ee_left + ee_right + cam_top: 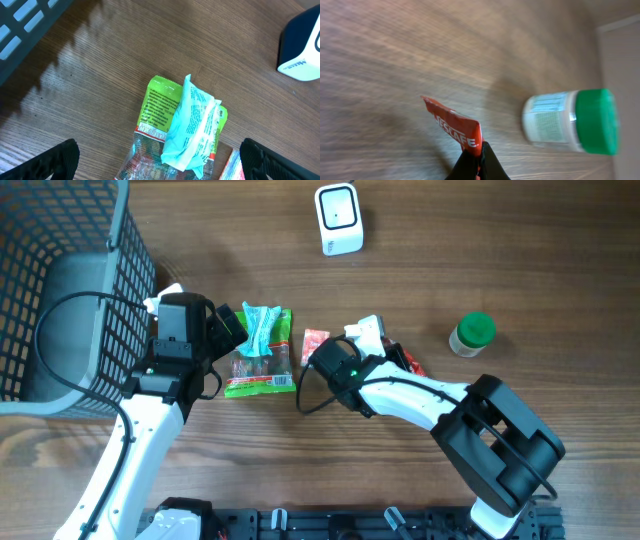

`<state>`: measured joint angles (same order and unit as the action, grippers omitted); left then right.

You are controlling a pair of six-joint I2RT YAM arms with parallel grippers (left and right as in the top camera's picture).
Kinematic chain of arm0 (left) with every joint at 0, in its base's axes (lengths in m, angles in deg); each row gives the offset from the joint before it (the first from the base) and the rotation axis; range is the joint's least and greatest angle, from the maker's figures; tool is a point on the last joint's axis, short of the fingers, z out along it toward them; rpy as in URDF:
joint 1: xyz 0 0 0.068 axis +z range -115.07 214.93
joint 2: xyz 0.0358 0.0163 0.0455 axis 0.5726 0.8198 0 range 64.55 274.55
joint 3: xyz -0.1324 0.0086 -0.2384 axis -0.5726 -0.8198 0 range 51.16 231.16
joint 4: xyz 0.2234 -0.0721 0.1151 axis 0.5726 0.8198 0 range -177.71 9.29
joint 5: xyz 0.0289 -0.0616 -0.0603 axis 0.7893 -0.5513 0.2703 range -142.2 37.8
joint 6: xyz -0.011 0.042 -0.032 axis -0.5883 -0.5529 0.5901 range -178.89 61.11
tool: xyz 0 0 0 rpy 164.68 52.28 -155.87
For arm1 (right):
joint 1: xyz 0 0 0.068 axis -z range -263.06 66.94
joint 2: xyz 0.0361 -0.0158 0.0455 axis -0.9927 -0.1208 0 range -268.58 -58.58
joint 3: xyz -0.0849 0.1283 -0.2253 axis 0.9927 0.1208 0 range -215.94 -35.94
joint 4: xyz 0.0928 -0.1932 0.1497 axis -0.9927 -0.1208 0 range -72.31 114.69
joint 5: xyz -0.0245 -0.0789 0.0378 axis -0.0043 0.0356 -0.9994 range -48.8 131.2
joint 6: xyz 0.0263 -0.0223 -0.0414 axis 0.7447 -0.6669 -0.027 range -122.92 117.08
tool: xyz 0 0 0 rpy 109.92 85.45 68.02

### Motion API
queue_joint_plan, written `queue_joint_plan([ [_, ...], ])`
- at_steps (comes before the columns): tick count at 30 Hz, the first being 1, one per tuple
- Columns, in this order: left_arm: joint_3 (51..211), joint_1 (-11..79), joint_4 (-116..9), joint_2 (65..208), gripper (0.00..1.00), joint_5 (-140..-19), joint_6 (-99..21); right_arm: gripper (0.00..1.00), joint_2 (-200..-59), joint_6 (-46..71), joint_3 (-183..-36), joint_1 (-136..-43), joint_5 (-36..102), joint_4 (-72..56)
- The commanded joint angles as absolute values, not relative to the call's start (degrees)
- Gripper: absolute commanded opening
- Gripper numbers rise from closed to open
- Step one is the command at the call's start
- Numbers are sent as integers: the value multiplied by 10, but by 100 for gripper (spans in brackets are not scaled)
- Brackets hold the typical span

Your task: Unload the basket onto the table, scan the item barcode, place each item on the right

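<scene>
I need to lay the sachet down with my right gripper, take its loose end [428, 103] and turn it over, because its NESCAFE side shows and its barcode is hidden.
A red Nescafe sachet [456, 127] sticks up from my right gripper [480, 162], which is shut on its lower end; in the overhead view the sachet [412, 365] pokes out right of that gripper [398, 357]. The white barcode scanner [338, 218] stands at the back of the table, well away from the sachet. My left gripper [222, 350] is open, its fingers [55, 162] spread on either side of a green packet [160, 107] with a teal packet [192, 125] lying on top. It holds nothing.
A green-lidded jar [472, 333] stands to the right of the sachet, and shows on its side as the jar [570, 122] in the right wrist view. A dark mesh basket [70, 290] fills the left side. A red-and-white packet [315, 342] lies between the two grippers.
</scene>
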<state>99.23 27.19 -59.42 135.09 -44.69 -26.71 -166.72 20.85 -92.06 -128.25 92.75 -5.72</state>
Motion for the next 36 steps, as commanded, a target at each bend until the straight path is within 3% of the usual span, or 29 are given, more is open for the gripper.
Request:
queue_joint_plan([
  [1, 996, 275, -594, 1348, 100, -442, -274, 4, -1675, 272, -921, -1284, 851, -55],
  [4, 996, 275, -594, 1348, 100, -442, -274, 4, -1675, 285, -921, -1284, 861, -62],
  [8, 996, 275, -594, 1348, 100, -442, -274, 4, -1675, 191, -922, -1284, 1084, -154],
  [10, 996, 275, -594, 1348, 100, -442, -274, 4, -1675, 179, -922, -1284, 1103, -148],
  [23, 996, 275, -594, 1348, 100, -442, -274, 4, -1689, 231, -921, -1280, 929, -57],
  [30, 996, 275, -594, 1348, 100, -442, -274, 4, -1689, 227, -921, -1280, 766, 6],
  [36, 996, 275, -594, 1348, 100, -442, -274, 4, -1689, 227, -921, -1280, 737, 16],
])
